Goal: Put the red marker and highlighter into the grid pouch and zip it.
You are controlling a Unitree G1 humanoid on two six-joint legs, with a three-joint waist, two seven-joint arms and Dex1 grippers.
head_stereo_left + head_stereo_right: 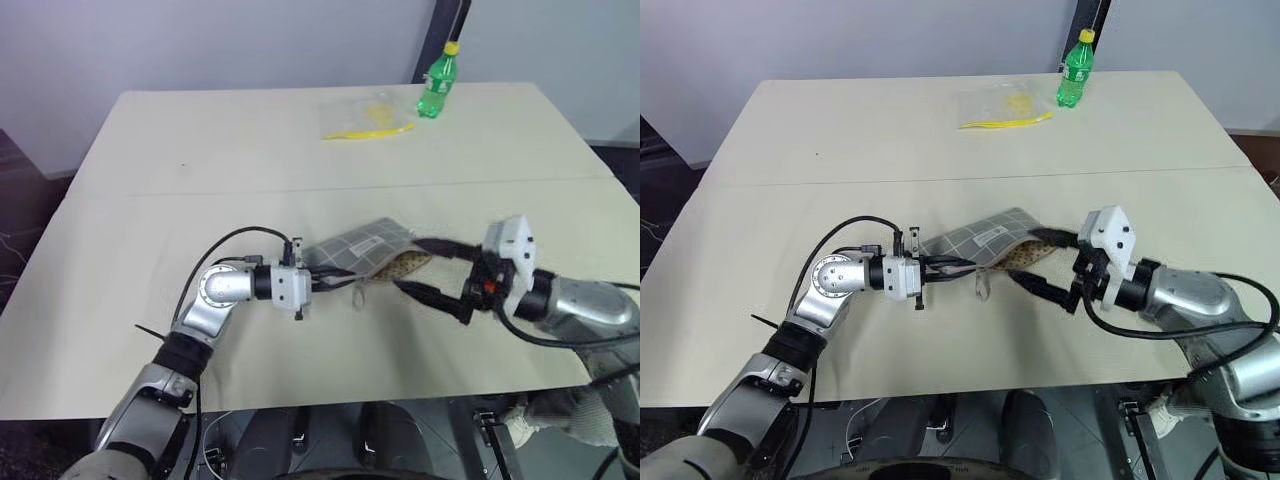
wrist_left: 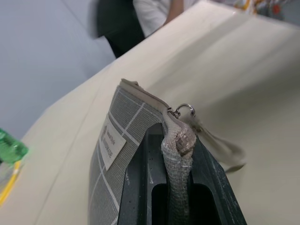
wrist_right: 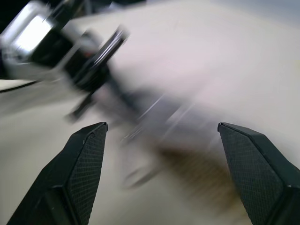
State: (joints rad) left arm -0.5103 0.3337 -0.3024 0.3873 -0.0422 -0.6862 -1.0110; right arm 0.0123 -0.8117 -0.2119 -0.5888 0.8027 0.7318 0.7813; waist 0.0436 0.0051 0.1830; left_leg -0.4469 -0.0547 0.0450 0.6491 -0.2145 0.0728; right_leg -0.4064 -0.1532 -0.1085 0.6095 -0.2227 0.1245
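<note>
My left gripper has the zipper strap hanging beside it while the other end of the grid pouch gapes, so my right gripper will take the strap (image 1: 359, 297) and pull it there.
The grid pouch (image 1: 362, 244), grey with white lines and a white label (image 2: 111, 142), lies mid-table, one end lifted. My left gripper (image 1: 326, 282) is shut on that end's fabric beside the zipper ring (image 2: 185, 109). The pouch's other end gapes, showing a tan dotted lining (image 1: 407, 263). My right gripper (image 1: 428, 271) is open just off that end, one finger above and one below it, holding nothing. Its fingers (image 3: 82, 171) stand wide apart in the right wrist view. The red marker and the highlighter are hidden from view.
A green bottle (image 1: 438, 86) stands at the table's far edge. Next to it lies a clear plastic bag (image 1: 362, 112) with a thin yellow strip (image 1: 368, 131). A person (image 2: 140, 16) stands beyond the table in the left wrist view.
</note>
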